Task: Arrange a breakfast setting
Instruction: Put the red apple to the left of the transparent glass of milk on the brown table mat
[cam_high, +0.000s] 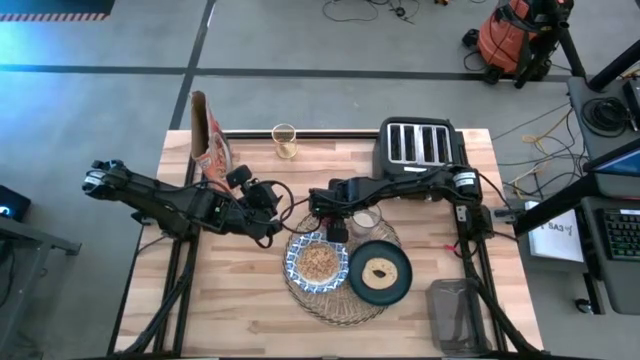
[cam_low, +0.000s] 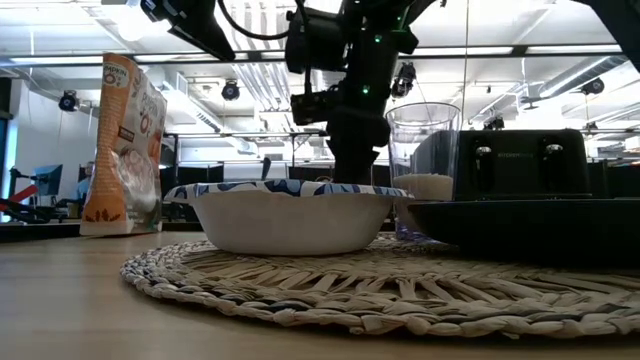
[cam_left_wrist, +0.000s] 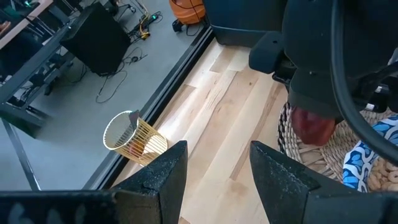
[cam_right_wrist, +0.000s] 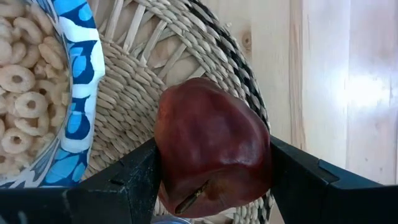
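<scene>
The robot's left gripper should next go to the yellow wire cup at the far edge of the table and close on the utensil's top end (cam_high: 284, 131) (cam_left_wrist: 134, 117).
The round woven placemat (cam_high: 300, 292) lies at the table's middle front. On it stand the blue-and-white bowl (cam_high: 318, 262) holding cereal rings, the dark teal plate (cam_high: 380, 272) with a round piece of food, and the clear glass (cam_high: 366, 220). My right gripper (cam_high: 335, 228) is over the mat's far left edge, between bowl and glass, shut on a dark red apple (cam_right_wrist: 211, 146). My left gripper (cam_high: 278, 212) is open and empty just left of the mat; in its wrist view (cam_left_wrist: 217, 155) it looks across bare table. The apple also shows in the left wrist view (cam_left_wrist: 314, 124). My right gripper pinches the apple between its two fingers (cam_right_wrist: 134, 177), one on each opposite side of the fruit (cam_right_wrist: 163, 155). The fingers come from above, pointing down. The apple sits over the mat's rim (cam_right_wrist: 249, 93); whether it rests on the mat, I cannot tell.
The black four-slot toaster (cam_high: 420, 145) stands at the far right, the cereal bag (cam_high: 210, 140) at the far left, and a small yellow wire cup (cam_high: 285, 140) at the far edge. A clear container (cam_high: 455, 312) sits at the near right corner. Bare wood lies at the near left.
</scene>
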